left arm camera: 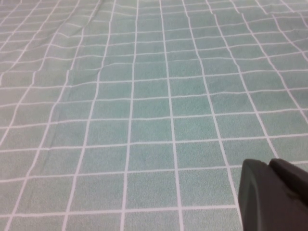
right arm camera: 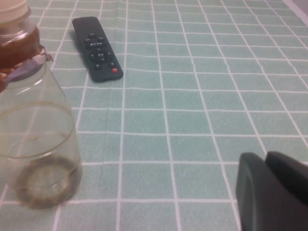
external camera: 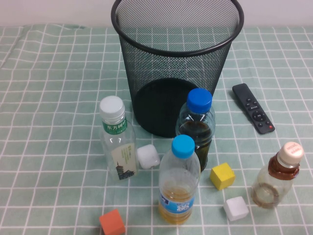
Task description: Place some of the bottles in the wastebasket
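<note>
The robot's left gripper needs to close on the green-labelled neck (external camera: 115, 123) of the white-capped bottle, just under the bottle's cap.
The black wire-mesh wastebasket (external camera: 177, 63) stands at the back centre of the table. The white-capped bottle with a green neck label (external camera: 117, 139) stands upright to its front left. The squat brown-tinted bottle with a beige cap (external camera: 277, 175) stands upright at the front right; it also shows in the right wrist view (right arm camera: 36, 125). My right gripper (right arm camera: 266, 161) is shut and empty, well above the cloth beside that bottle and apart from it. My left gripper (left arm camera: 269, 166) is shut and empty over bare cloth. Neither arm shows in the high view.
Two blue-capped bottles (external camera: 195, 125) (external camera: 179, 181) stand in front of the basket. A black remote (external camera: 253, 107) lies to its right, also in the right wrist view (right arm camera: 96, 48). White (external camera: 147, 156) (external camera: 236, 209), yellow (external camera: 222, 176) and orange (external camera: 112, 223) cubes lie among them.
</note>
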`<state>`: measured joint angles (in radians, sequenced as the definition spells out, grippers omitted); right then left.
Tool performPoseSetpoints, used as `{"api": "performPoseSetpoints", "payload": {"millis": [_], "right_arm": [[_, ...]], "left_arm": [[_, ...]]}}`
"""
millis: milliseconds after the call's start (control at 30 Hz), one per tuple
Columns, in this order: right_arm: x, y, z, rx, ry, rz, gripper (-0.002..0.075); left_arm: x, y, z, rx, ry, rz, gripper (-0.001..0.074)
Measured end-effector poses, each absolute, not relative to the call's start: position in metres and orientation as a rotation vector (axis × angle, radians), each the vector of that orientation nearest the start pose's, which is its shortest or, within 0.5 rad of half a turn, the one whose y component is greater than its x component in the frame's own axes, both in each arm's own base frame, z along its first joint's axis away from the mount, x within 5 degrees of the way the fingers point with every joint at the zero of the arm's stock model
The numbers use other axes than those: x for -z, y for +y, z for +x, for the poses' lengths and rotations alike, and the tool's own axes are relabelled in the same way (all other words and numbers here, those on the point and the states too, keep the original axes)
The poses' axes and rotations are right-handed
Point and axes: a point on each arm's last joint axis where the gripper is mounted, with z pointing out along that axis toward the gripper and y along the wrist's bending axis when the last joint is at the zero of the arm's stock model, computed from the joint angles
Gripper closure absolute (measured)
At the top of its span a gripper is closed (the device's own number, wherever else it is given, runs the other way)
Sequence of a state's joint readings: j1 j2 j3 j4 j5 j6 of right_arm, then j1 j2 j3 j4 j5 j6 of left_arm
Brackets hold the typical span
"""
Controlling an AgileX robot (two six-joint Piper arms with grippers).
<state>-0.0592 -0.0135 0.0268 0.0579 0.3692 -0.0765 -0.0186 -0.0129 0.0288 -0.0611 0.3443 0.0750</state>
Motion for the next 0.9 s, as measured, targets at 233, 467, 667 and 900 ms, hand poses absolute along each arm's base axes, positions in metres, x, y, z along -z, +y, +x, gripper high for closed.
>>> {"api": "performPoseSetpoints", "payload": {"millis": [233,467,667,900], "right_arm": [[-0.172,-0.001,0.053,0.037,1.866,0.02,0.0727],[-0.172,-0.001,0.053,0.037,1.866,0.02,0.0727],[-0.172,-0.001,0.053,0.037,1.866,0.02,0.0727],[-0.172,-0.001,0.053,0.037,1.866,0.02,0.0727]], "left_arm": [[-0.176,-0.003,0.054,0.035,1.806,0.032,0.074],[-0.191,-0.007,0.056,0.384,1.636,-0.277,0.074],[-0.202,-0.008,0.055,0.526,1.567,-0.393,0.074],[-0.27,-0.021,0.064,0.444,1.773,-0.117,0.074]]}}
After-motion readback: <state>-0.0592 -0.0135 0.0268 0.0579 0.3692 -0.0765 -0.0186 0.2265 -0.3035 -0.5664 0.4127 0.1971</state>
